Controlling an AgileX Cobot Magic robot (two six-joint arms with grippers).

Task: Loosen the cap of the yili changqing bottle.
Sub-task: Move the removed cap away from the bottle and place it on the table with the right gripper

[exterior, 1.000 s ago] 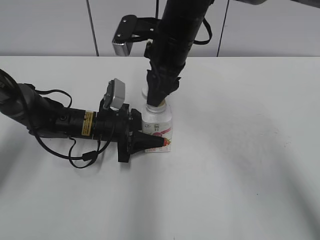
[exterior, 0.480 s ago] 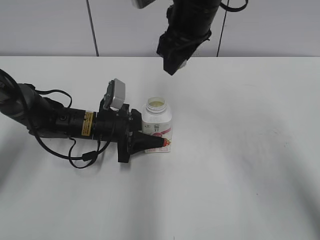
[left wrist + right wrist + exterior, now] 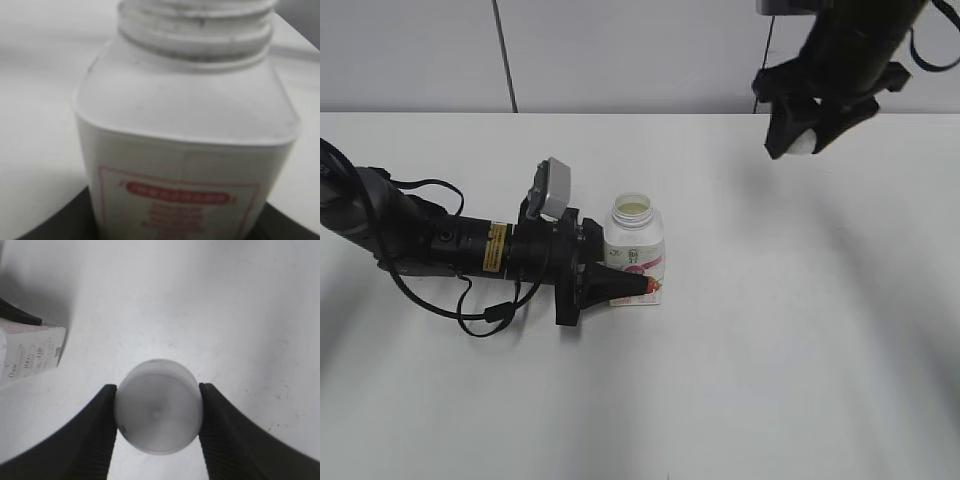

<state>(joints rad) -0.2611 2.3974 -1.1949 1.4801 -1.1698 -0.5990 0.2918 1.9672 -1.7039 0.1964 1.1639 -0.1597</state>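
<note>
Next, I set the white cap down with my right gripper on the bare table at its own side (image 3: pixel 916 317), far out from the bottle.
The yili changqing bottle (image 3: pixel 636 250) stands upright near the table's middle, its neck open and uncapped. It fills the left wrist view (image 3: pixel 185 130), with the bare threaded neck at the top. My left gripper (image 3: pixel 630 283) is shut on the bottle's lower body from the left. My right gripper (image 3: pixel 798 140) is up in the air at the upper right, well apart from the bottle. It is shut on the white cap (image 3: pixel 158 406), which sits between its two black fingers. The cap shows faintly in the exterior view (image 3: pixel 806 143).
The white table (image 3: pixel 770 330) stretches to the right and front of the bottle. The left arm (image 3: pixel 440 245) lies along the table at the left. A grey panelled wall (image 3: pixel 570 50) rises behind the table's far edge.
My right gripper lifted the cap off the bottle's neck and carried it up and to the right. The bottle and left gripper stayed still.
</note>
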